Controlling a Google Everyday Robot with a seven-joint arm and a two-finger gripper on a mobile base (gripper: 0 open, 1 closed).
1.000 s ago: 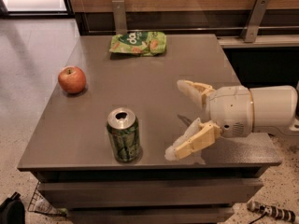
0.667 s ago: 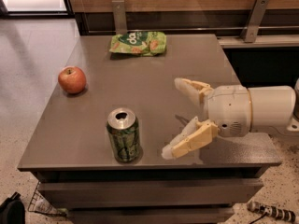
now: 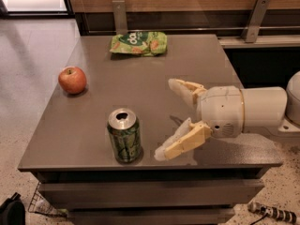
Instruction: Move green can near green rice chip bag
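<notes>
The robot's gripper will close around the middle of the body (image 3: 125,142) of the green can, below the can's silver top.
The green can (image 3: 124,136) stands upright near the front edge of the grey table (image 3: 140,93), its silver top showing the pull-tab hole. The green rice chip bag (image 3: 138,43) lies flat at the table's far edge, well behind the can. My gripper (image 3: 167,118) comes in from the right, just to the right of the can and a short gap away from it. Its two pale fingers (image 3: 183,143) are spread wide apart, pointing left toward the can, and hold nothing.
A red apple (image 3: 72,80) sits near the table's left edge. A wooden wall with metal brackets (image 3: 120,14) runs behind the table. Floor lies to the left; small items (image 3: 272,213) lie on the floor below the table front.
My gripper has moved a little to the left, closer to the green can. The can, bag and apple have not moved.
</notes>
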